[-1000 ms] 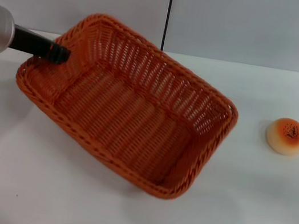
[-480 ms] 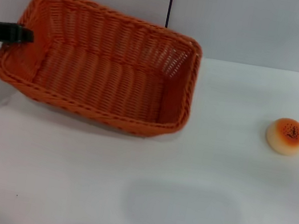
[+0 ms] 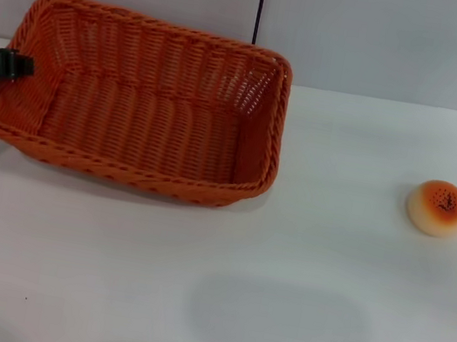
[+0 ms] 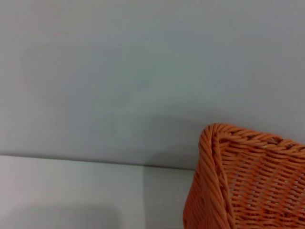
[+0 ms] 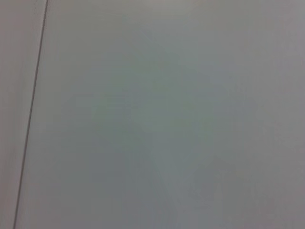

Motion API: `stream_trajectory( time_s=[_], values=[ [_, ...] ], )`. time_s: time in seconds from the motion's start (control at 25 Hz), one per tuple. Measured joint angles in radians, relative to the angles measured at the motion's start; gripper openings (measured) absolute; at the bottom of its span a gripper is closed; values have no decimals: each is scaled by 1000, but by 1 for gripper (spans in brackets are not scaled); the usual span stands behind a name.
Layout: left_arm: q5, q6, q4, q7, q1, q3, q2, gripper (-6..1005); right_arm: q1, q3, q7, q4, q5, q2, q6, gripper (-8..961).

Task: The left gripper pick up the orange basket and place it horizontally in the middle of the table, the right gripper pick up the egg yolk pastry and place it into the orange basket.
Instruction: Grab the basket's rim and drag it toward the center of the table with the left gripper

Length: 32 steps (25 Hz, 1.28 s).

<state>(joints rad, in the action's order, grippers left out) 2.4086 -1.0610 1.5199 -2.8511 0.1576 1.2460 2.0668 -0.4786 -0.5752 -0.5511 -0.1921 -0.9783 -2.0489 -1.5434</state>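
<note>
The egg yolk pastry's browned top (image 3: 455, 198) is under its dark seeds. My right gripper should go there next and close on it.
The orange basket (image 3: 143, 125) lies level on the white table (image 3: 292, 315) at the back left, its long side running left to right, with nothing in it. My left gripper (image 3: 19, 65) reaches in from the left edge of the head view and is shut on the basket's left rim. One corner of the orange basket (image 4: 248, 181) shows in the left wrist view. The egg yolk pastry (image 3: 439, 207) sits alone on the table at the far right, well apart from the basket. My right gripper is out of view.
A pale wall runs behind the table, with a dark vertical seam (image 3: 260, 4) above the basket's far rim. The right wrist view shows only this wall and the seam (image 5: 28, 119). White tabletop spreads across the front and between basket and pastry.
The basket has swung from a diagonal pose to lying level and square at the back left. My left arm has drawn back to the left with it. The pastry has not moved.
</note>
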Motion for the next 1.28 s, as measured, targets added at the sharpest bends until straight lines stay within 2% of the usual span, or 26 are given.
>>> stream_trajectory(
  time_s=[0.24,0.36,0.56,0.68,1.12,1.16,1.28],
  values=[
    [-13,1,-11,22,-1,-3,-1,169,18,3,0,-2,2,-7,-6,730],
    [-67,-11,-34,23,-2,-18,-4,167,30,4,0,-9,2,-12,-9,730],
    [-119,-29,-59,73,-10,-26,-6,250,38,1,0,-13,3,-14,-16,730],
    [-145,-30,-67,96,-16,-26,-5,492,42,-1,0,-16,2,-14,-20,730],
    [-278,-22,-102,234,-60,-56,-4,620,135,-8,-62,-76,-10,-24,-59,730],
    [-365,-29,-119,320,-74,-96,-5,632,158,-6,-82,-87,-10,-25,-66,729],
    [-417,-31,-133,373,-82,-115,-5,631,178,-8,-108,-100,-12,-24,-70,729]
  ],
)
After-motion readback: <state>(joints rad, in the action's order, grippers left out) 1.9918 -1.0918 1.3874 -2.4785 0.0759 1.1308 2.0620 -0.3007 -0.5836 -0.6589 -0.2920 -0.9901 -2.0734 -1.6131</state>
